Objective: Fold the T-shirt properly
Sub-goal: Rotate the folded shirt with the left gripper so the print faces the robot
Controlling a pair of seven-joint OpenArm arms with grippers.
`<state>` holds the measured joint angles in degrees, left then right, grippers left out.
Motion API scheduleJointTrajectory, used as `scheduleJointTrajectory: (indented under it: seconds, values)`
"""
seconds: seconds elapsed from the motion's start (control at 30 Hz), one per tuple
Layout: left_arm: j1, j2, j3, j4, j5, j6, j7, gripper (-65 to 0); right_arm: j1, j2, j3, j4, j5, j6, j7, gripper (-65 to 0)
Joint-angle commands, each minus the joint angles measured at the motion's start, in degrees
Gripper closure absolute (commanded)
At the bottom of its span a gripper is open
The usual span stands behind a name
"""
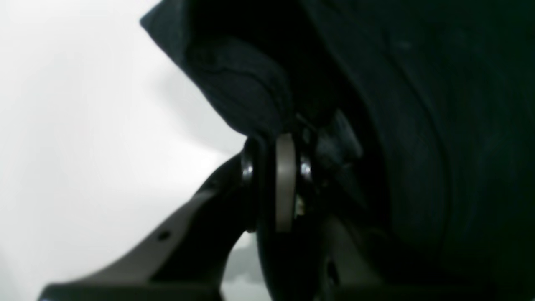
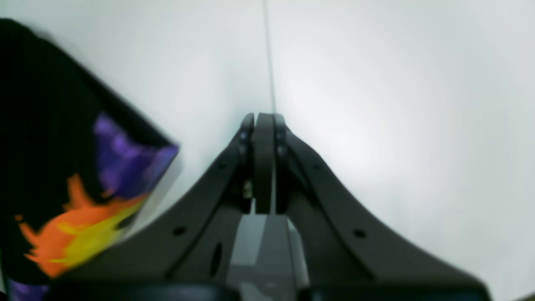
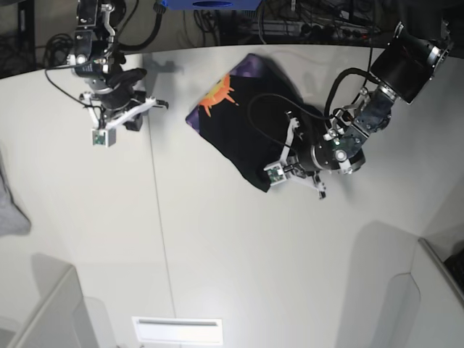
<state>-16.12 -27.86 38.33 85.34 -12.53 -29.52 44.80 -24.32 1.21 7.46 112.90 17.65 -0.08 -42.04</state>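
Note:
My left gripper is going to lay the held edge of the T-shirt down on bare table point(image 3: 225, 178), between the seam and the near tip of the shirt.
The black T-shirt point(image 3: 250, 127) lies partly folded on the white table at the far centre, its orange sun and purple print point(image 3: 217, 94) facing up at the far-left corner. My left gripper point(image 3: 288, 158) is at the shirt's near-right edge. In the left wrist view it point(image 1: 286, 179) is shut on a fold of the black cloth point(image 1: 234, 83), which bunches above the pads. My right gripper point(image 3: 152, 104) is shut and empty, to the left of the shirt and apart from it. In the right wrist view the gripper point(image 2: 264, 125) hovers over bare table, with the printed corner point(image 2: 83, 225) to its left.
A grey cloth point(image 3: 11, 210) lies at the table's left edge. A table seam point(image 3: 156, 217) runs front to back under the right gripper. Cables and a blue object point(image 3: 210, 3) sit behind the table. Grey panels stand at the near corners point(image 3: 435, 290).

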Motion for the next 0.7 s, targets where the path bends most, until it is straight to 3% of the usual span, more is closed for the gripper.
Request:
scheduleJointTrajectory:
  seconds: [0.0,0.17,0.3,0.47,0.67]
  values:
    - [-0.28,0.21,0.05,-0.46,5.55,-1.56,3.07,0.0,-0.26,0.15,0.67,0.99,0.42,0.12,1.56,0.0]
    - [-0.54,4.87,0.57,-0.46,21.28,-10.48,0.17,0.0,-2.89,-0.29,1.81,1.08,0.42,-0.06,1.73,0.0]
    - [-0.54,6.71,0.75,-4.33,28.23,-10.48,-8.97,0.0,-4.3,-2.22,1.81,1.08,0.33,-0.14,2.53,0.0]
    - [-1.42,7.59,1.37,-10.22,30.95,-10.48,-18.73,0.0,-5.35,-3.63,1.72,0.9,0.15,-0.14,4.37,0.0]
    - [-4.58,7.33,7.52,-11.36,30.86,-10.48,-21.89,0.0,-5.35,-3.81,1.72,0.72,0.15,-0.14,4.28,0.0]
